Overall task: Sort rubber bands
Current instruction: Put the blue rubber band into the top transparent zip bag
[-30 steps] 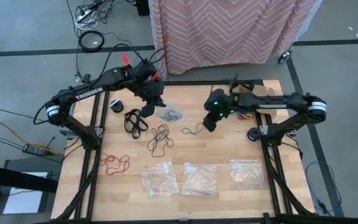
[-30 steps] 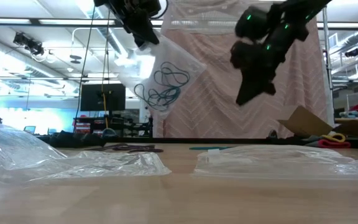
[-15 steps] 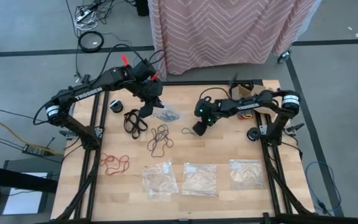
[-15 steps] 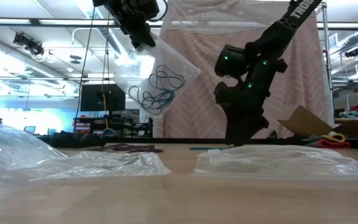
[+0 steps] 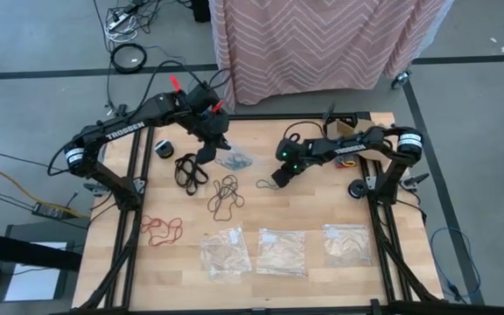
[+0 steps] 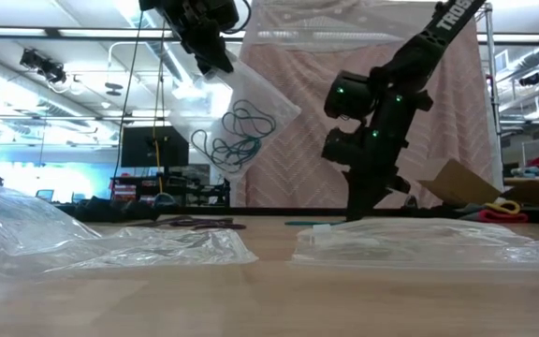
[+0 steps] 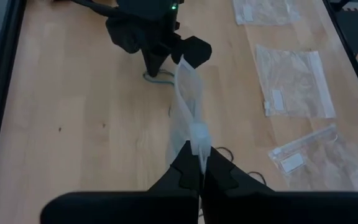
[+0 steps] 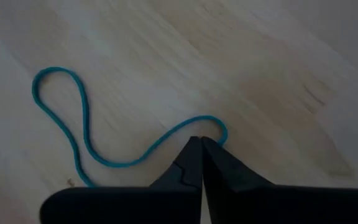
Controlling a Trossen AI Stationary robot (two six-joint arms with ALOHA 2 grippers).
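Observation:
My right gripper should rise, open above the teal rubber band and go down to grasp it again on the bare wood [image 5: 277, 167] between the dark brown cluster and the cardboard piece.
My left gripper [image 5: 210, 145] is raised over the table's far middle, shut on a clear plastic bag [image 6: 241, 122] with teal rubber bands [image 6: 237, 139] inside. My right gripper [image 5: 278, 178] is down at the tabletop, shut on a single teal rubber band [image 8: 73, 124] that lies on the wood [image 5: 268, 185]. Loose on the table lie a black cluster [image 5: 191, 170], a dark brown cluster [image 5: 226, 194] and a red cluster [image 5: 161, 229]. My left gripper pinches the bag's top edge [image 7: 197, 138] between its two fingers, which slant down. The bag hangs below them, tilted, clear of the table. My right gripper pinches the bent end of the teal band [image 8: 215, 126] at its fingertips, coming steeply from above. The band's remaining loop [image 8: 55, 81] lies slack on the wood.
Three clear bags [image 5: 226, 252] [image 5: 282, 252] [image 5: 346, 243] lie flat in a row along the near edge. A cardboard piece with small coloured items [image 5: 348, 162] sits at the far right. A small black round object [image 5: 164, 149] lies at the far left.
My right gripper has come down to the tabletop and moved toward the table's left, onto the single teal band. The bag under my left gripper has swung slightly; that gripper has kept its place.

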